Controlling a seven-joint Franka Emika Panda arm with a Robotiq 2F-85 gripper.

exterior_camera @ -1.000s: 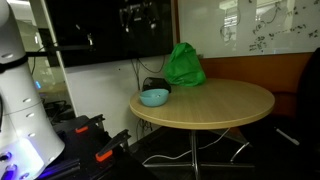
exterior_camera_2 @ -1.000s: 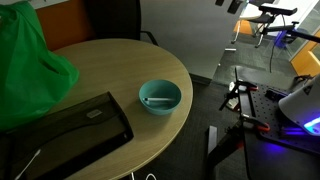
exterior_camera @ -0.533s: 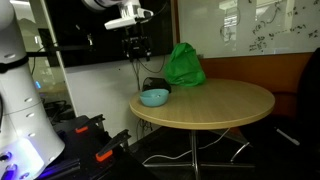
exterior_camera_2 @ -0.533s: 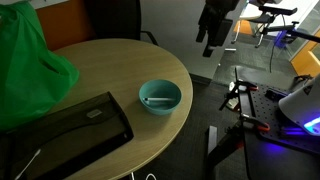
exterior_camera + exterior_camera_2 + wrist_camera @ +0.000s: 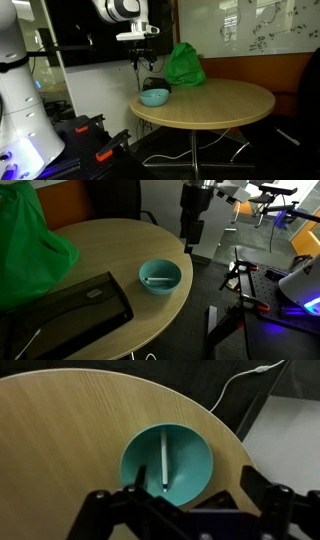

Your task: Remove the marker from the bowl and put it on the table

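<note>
Next, I should lower my gripper into the teal bowl and close it on the marker's body (image 5: pixel 154 93) (image 5: pixel 165 472), toward the marker's dark tip.
A teal bowl (image 5: pixel 154 97) stands near the edge of the round wooden table (image 5: pixel 215 105). It also shows in an exterior view (image 5: pixel 160 277) and in the wrist view (image 5: pixel 190 455). A thin white marker with a dark tip (image 5: pixel 163 460) lies inside it, and shows faintly in an exterior view (image 5: pixel 157 281). My gripper (image 5: pixel 143 57) hangs in the air well above the bowl, a little to one side of it (image 5: pixel 190 235). In the wrist view the gripper (image 5: pixel 175 488) is open and empty, with its fingers (image 5: pixel 100 505) spread either side of the bowl.
A green plastic bag (image 5: pixel 184 65) sits on the table behind the bowl. A black flat case (image 5: pixel 60 310) lies on the table near the bowl. The table edge and a drop to the floor with black equipment (image 5: pixel 240 280) are close beside the bowl.
The arm has come into view and moved down and closer toward the bowl. The bowl and marker have not moved.
</note>
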